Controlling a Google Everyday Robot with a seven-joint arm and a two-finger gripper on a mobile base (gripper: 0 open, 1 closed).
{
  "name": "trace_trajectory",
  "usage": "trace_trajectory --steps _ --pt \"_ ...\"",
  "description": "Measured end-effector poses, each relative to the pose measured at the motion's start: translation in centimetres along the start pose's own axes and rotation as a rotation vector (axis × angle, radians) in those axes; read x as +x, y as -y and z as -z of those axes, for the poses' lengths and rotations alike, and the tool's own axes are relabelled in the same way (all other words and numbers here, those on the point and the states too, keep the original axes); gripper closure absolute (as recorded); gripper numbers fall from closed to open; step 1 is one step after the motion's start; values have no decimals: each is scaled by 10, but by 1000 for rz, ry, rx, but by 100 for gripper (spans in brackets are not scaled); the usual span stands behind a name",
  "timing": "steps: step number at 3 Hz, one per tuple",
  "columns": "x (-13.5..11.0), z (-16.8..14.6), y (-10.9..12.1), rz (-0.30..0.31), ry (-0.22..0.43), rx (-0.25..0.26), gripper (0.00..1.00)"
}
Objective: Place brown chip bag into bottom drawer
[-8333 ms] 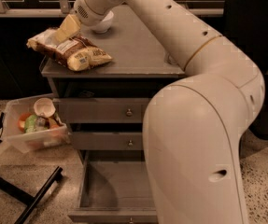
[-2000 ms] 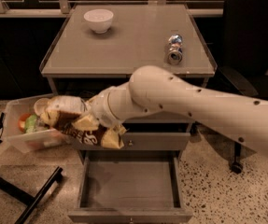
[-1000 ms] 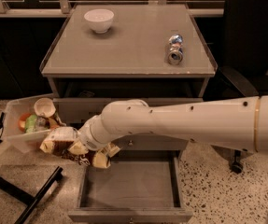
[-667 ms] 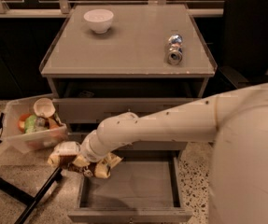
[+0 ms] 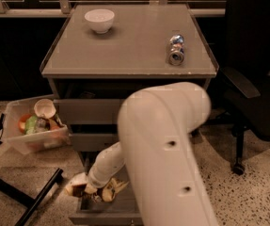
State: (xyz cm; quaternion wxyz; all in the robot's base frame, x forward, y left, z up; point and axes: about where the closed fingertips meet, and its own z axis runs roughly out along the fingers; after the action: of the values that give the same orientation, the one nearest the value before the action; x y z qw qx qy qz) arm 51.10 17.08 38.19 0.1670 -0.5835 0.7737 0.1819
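The robot's gripper will release the brown chip bag inside the bottom drawer, in the half nearer the clear plastic bin (image 5: 119, 188). The bag now hangs over the drawer's front corner.
The brown chip bag (image 5: 91, 189) is crinkled, brown and pale yellow. It hangs over the front left corner of the open bottom drawer (image 5: 125, 210), partly above the floor. My gripper (image 5: 93, 186) is at the end of the white arm that reaches down to the bag, shut on it. The arm's big white elbow (image 5: 165, 140) fills the middle of the view and hides most of the drawer's inside.
A white bowl (image 5: 99, 20) and a crushed silver can (image 5: 176, 49) sit on the cabinet top (image 5: 130, 44). A clear plastic bin (image 5: 35, 126) with items stands left of the cabinet. A black chair (image 5: 254, 79) is at the right. A black stand leg (image 5: 35, 199) lies on the floor.
The arm has carried the bag from the cabinet top down past the upper drawers to the bottom drawer's front left corner. The elbow has swung in front of the camera.
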Motion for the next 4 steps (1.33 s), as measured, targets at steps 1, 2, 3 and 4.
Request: trace_trajectory --steps 1,2,3,4 --pt "26 -27 -13 -3 -59 -38 100" --pt "26 -27 -13 -4 -57 -38 100" --pt "27 -30 -11 4 -48 -23 100" --pt "41 -40 10 17 -10 32 100"
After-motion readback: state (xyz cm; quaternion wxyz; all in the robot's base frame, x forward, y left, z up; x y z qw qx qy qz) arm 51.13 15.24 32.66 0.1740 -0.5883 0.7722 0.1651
